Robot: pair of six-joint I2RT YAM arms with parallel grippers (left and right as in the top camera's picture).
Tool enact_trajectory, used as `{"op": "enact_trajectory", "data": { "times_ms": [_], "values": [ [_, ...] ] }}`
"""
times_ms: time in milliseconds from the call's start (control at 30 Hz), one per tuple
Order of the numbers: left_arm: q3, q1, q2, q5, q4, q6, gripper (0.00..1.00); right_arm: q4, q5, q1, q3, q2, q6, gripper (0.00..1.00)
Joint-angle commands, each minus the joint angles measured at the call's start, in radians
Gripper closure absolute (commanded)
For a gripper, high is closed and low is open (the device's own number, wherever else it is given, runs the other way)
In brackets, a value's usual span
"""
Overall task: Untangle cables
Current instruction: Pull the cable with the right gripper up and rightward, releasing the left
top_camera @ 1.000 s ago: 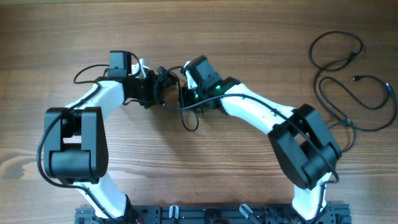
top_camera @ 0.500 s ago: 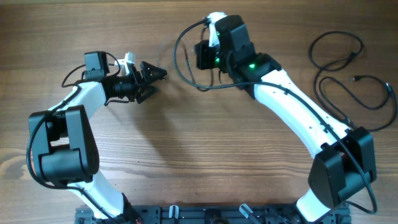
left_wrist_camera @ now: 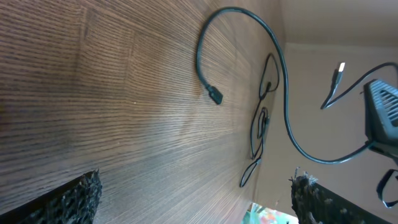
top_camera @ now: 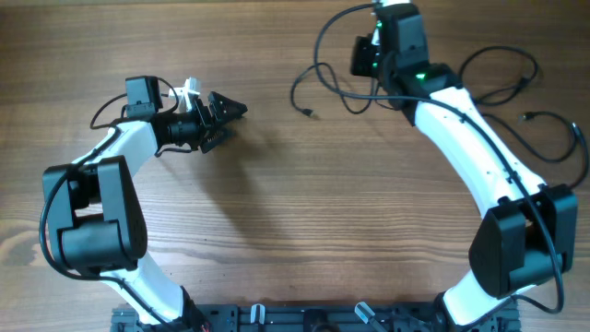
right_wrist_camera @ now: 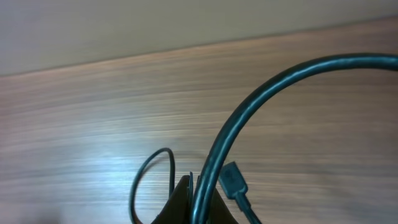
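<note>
My right gripper is holding the black cable, now hanging in a loop, and will release it against the loose loops of the other black cables (top_camera: pixel 477 127) on the table.
One black cable (top_camera: pixel 323 55) hangs in a loop from my right gripper (top_camera: pixel 367 57) at the far middle of the table, and its plug end (top_camera: pixel 309 113) rests on the wood. The right wrist view shows the right gripper (right_wrist_camera: pixel 200 200) shut on this cable (right_wrist_camera: pixel 249 106), with a plug (right_wrist_camera: pixel 231 177) just beside the jaws. My left gripper (top_camera: pixel 229 118) is open and empty at the left, well apart from the cable. In the left wrist view its fingertips (left_wrist_camera: pixel 68 199) frame bare wood, with the cable's plug (left_wrist_camera: pixel 214 96) farther off.
Two more black cables (top_camera: pixel 502 78) (top_camera: pixel 544 152) lie in loose loops at the right edge of the wooden table (top_camera: pixel 295 231), beside my right arm. They also show as thin distant cables (left_wrist_camera: pixel 261 124) in the left wrist view.
Both grippers were together at the cable a second ago. The left one drew back to the left, open. The right one has carried the cable right and toward the far edge.
</note>
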Motion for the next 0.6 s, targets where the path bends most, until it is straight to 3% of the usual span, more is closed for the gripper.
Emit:
{"op": "enact_trajectory", "data": {
  "times_ms": [0,433,567],
  "values": [
    [-0.001,-0.009,0.0,-0.015,0.002,0.024,0.0,-0.037,0.074,-0.059,0.014,-0.016,0.035,0.96],
    [-0.001,-0.057,0.0,-0.08,0.003,0.024,0.0,-0.116,0.119,-0.263,0.007,-0.016,0.084,0.96],
    [-0.001,-0.058,0.0,-0.087,0.003,0.024,0.0,-0.161,0.221,-0.318,0.007,-0.016,0.128,0.96]
  ]
}}
